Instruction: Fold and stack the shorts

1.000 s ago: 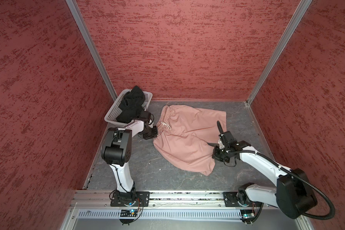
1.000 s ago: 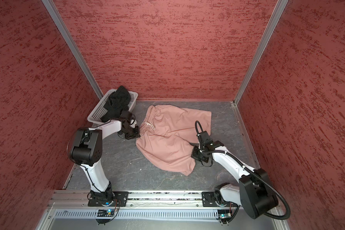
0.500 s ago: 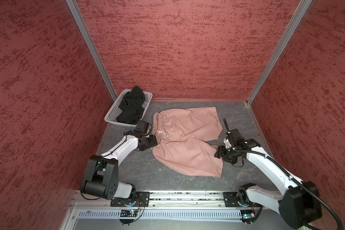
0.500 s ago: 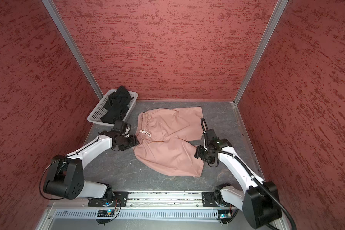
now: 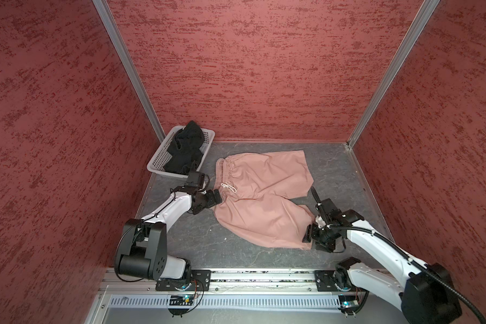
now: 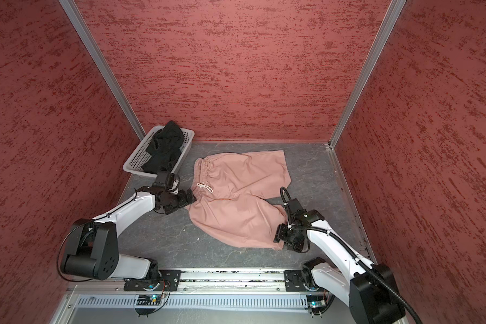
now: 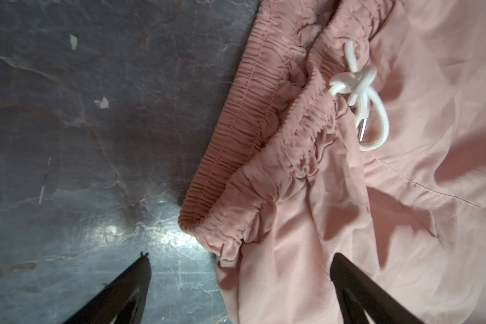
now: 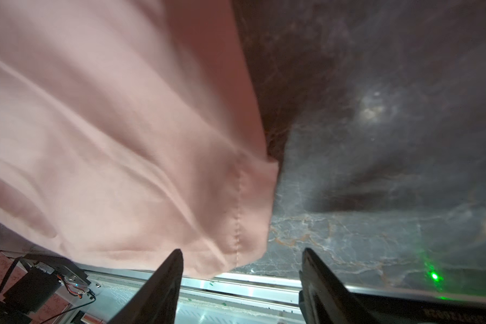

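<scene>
Next, my left gripper pinches the waistband corner [image 7: 206, 232] and pulls the edge of the dusty pink shorts straighter before folding, because their near edge bows toward the bar.
The dusty pink shorts [image 5: 264, 207] [image 6: 236, 207] lie spread flat on the grey floor, waistband to the left, with a white drawstring [image 7: 359, 92]. My left gripper [image 5: 218, 196] [image 7: 240, 261] stands open at the near waistband corner, and cloth lies between its fingers ungripped. My right gripper [image 5: 306, 241] [image 8: 242, 252] is open at the near leg's hem corner, which lies loose just ahead of its fingers. The black shorts [image 5: 185, 148] [image 6: 164, 148] sit bunched in the basket.
The white perforated basket [image 5: 157, 165] [image 6: 132, 165] stands in the back left corner, close behind my left wrist. Red walls close in three sides. A metal rail [image 5: 264, 276] runs along the front edge, near the shorts' lower hem.
Both grippers have opened and let go of the pink shorts. Before that, the left arm drew back toward the front while the right arm drew to the right, dragging the shorts nearer and flatter.
</scene>
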Action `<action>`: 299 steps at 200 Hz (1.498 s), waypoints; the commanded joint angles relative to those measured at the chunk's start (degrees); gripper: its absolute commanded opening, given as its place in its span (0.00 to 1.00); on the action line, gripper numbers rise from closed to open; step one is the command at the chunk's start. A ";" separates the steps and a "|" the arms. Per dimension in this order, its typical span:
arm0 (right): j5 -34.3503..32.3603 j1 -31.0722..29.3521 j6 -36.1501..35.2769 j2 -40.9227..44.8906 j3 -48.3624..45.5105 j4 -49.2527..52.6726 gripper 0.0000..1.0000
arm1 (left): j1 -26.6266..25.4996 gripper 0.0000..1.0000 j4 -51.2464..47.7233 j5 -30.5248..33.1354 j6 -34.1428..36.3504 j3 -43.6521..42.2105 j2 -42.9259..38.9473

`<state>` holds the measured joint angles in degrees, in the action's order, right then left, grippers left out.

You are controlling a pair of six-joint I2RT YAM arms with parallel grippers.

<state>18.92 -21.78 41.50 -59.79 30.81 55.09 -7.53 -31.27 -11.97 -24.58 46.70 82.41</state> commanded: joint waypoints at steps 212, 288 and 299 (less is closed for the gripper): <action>-5.16 -2.58 -2.52 -4.10 12.36 10.00 0.01 | 0.53 0.00 -10.72 -1.17 5.20 3.61 -4.18; -5.35 -2.56 -7.44 -5.34 18.10 18.30 0.01 | 0.85 0.00 -18.90 1.03 4.79 3.75 -11.06; -5.57 -2.59 -7.82 -5.08 19.34 19.65 0.00 | 1.13 0.00 -19.95 0.88 4.21 3.63 -13.12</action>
<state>14.37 -24.18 36.01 -65.04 47.22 69.49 -7.03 -47.16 -11.86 -19.49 49.32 73.10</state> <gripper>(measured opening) 0.049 0.052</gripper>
